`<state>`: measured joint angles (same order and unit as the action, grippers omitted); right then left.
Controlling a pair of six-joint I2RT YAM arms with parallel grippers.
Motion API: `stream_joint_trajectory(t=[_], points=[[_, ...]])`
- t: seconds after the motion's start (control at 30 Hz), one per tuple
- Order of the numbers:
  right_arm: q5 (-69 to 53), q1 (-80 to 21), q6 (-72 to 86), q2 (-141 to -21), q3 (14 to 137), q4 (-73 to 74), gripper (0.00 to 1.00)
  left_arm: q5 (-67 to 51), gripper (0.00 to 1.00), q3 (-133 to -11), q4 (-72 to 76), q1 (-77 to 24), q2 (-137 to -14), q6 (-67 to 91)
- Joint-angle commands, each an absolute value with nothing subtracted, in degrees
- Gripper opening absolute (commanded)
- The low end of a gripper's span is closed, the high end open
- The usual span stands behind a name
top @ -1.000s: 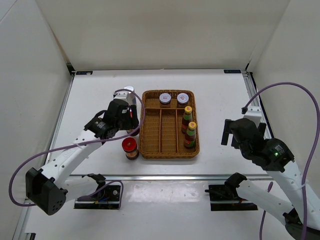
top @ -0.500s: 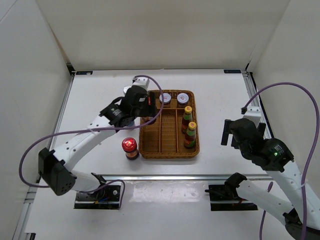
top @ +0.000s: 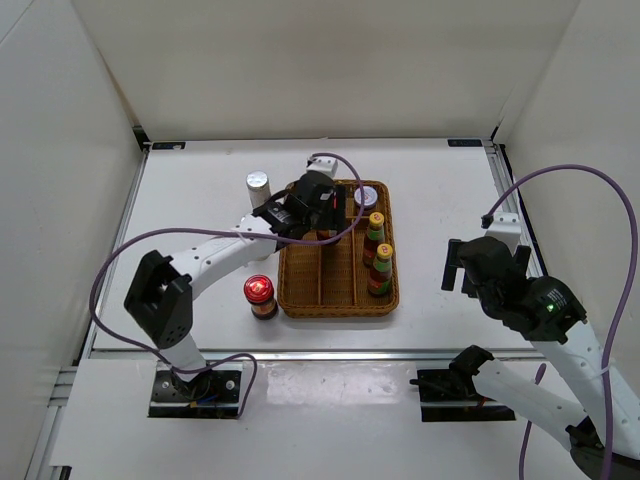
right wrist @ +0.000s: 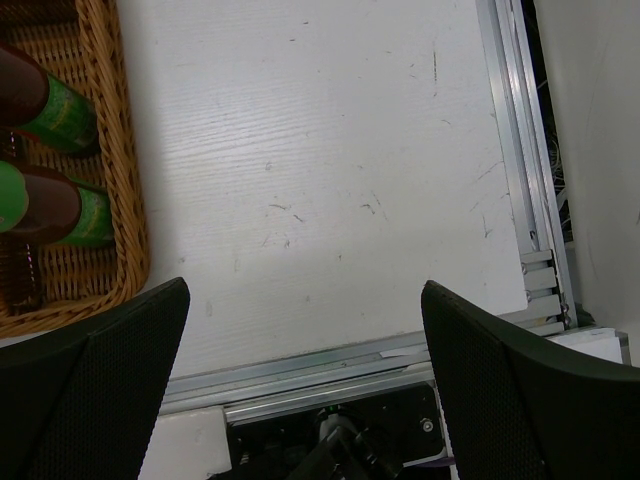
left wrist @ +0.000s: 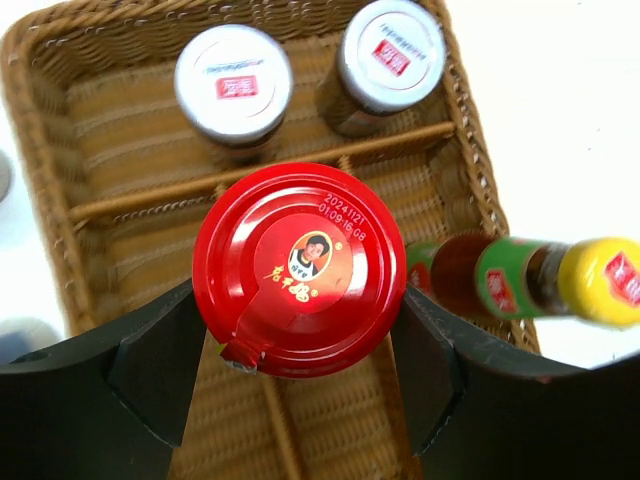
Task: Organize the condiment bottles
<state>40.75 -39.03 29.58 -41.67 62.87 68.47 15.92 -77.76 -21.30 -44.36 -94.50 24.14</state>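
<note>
The robot's left gripper should release the red-lidded jar in the back end of the wicker tray's middle long compartment (top: 339, 247) (left wrist: 305, 240). The jar is now held above the tray's middle.
My left gripper (top: 328, 212) is shut on a red-lidded jar (left wrist: 300, 268) and holds it above the middle of the wicker tray (top: 337, 300). Behind it, two grey-lidded jars (left wrist: 233, 82) (left wrist: 390, 55) stand in the tray's back compartment; only one of them (top: 366, 196) shows from above. Two yellow-capped sauce bottles (top: 375, 232) (top: 381, 268) stand in the right compartment. A second red-lidded jar (top: 260, 296) and two white shakers (top: 258, 186) stand on the table left of the tray. My right gripper (right wrist: 305, 380) is open and empty, right of the tray.
The tray's left and middle long compartments (top: 318, 262) hold nothing. Metal rails run along the table's near edge (top: 330, 354) and right edge (right wrist: 510, 150). White walls enclose the table on three sides.
My left gripper has swung right and away from me, from beside the tray's left edge to over the tray. One white shaker is uncovered. The right arm has not moved.
</note>
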Motion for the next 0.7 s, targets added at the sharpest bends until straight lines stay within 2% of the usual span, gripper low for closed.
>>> stream_joint_trajectory(t=[0.0, 0.47, 0.57, 0.63, 0.67], points=[[41.7, -39.1, 29.5, -41.7, 62.8, 66.8, 1.00, 15.4, 0.27, -82.2, -11.8, -45.3, -93.8, 25.0], [41.7, -39.1, 29.0, -41.7, 62.8, 66.3, 1.00, 14.9, 0.28, -78.1, -5.8, -45.8, -98.8, 27.2], [41.7, -39.1, 29.0, -41.7, 62.8, 66.3, 1.00, 15.4, 0.31, -77.5, -5.3, -45.8, -99.9, 27.2], [41.7, -39.1, 29.0, -41.7, 62.8, 66.3, 1.00, 15.4, 0.35, -76.9, -5.3, -45.8, -100.5, 27.7], [41.7, -39.1, 29.0, -41.7, 62.8, 66.3, 1.00, 15.4, 0.41, -76.9, -5.3, -45.8, -100.5, 27.7]])
